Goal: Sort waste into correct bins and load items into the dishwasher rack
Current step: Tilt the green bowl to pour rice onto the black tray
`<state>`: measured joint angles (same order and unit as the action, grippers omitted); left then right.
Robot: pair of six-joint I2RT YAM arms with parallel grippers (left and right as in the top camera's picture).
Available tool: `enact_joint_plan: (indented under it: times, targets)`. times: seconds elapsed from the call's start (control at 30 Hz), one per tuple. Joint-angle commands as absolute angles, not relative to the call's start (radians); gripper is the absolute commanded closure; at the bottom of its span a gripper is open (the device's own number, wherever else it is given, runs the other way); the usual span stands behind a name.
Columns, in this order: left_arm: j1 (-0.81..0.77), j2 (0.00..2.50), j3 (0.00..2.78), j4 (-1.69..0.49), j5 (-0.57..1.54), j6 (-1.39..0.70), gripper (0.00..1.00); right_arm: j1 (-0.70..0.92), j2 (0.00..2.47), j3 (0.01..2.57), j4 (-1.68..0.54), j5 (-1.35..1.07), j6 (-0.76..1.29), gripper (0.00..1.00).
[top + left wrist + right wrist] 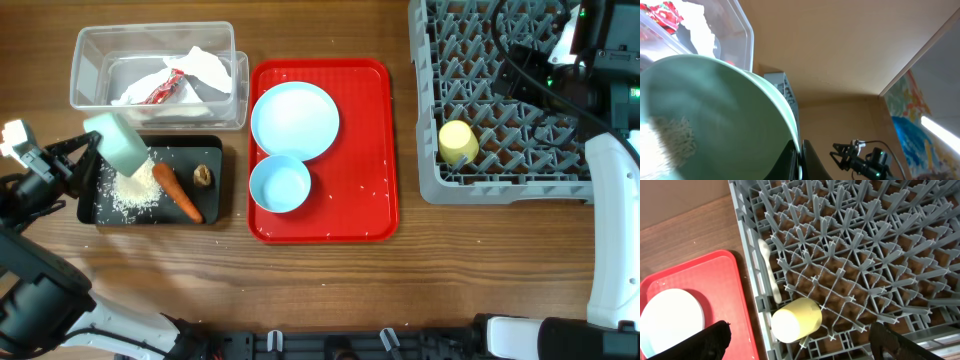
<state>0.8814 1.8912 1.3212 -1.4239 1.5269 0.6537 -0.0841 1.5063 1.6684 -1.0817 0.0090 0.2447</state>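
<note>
My left gripper should release the pale green bowl, now tipped over the black tray, on the red tray's bare area (361,179) next to the blue bowl.
My left gripper (92,145) is shut on the rim of the pale green bowl (122,143), tipped over the black tray (213,160); rice grains (136,190) lie heaped below it beside the carrot (177,193) and the brown lump (202,176). In the left wrist view the fingers (800,160) pinch the bowl's rim (730,115), with some rice still inside. The clear tub (90,62) holds the white tissue (205,70) and red wrapper (163,90). The blue plate (294,120) and blue bowl (280,184) sit on the red tray (370,150). The yellow cup (458,142) lies in the grey rack (500,180). My right gripper (800,347) is open above the cup (795,320).
A white spoon-like utensil (769,270) lies along the rack's left wall. A few rice grains are scattered on the red tray and the black tray. The right arm (610,240) runs down the right edge of the table.
</note>
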Motion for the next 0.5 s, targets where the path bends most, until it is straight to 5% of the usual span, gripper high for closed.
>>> enact_joint_plan:
  times: [0.0, 0.47]
  targets:
    - [0.900, 1.880, 1.314, -1.431, 1.577, 0.673, 0.96, -0.087, 1.517, 1.660, -1.086, 0.026, 0.236, 0.09]
    - [0.902, 1.879, 1.314, -1.623, 1.576, 0.693, 0.96, -0.087, 1.517, 1.660, -1.098, 0.027, 0.236, 0.09]
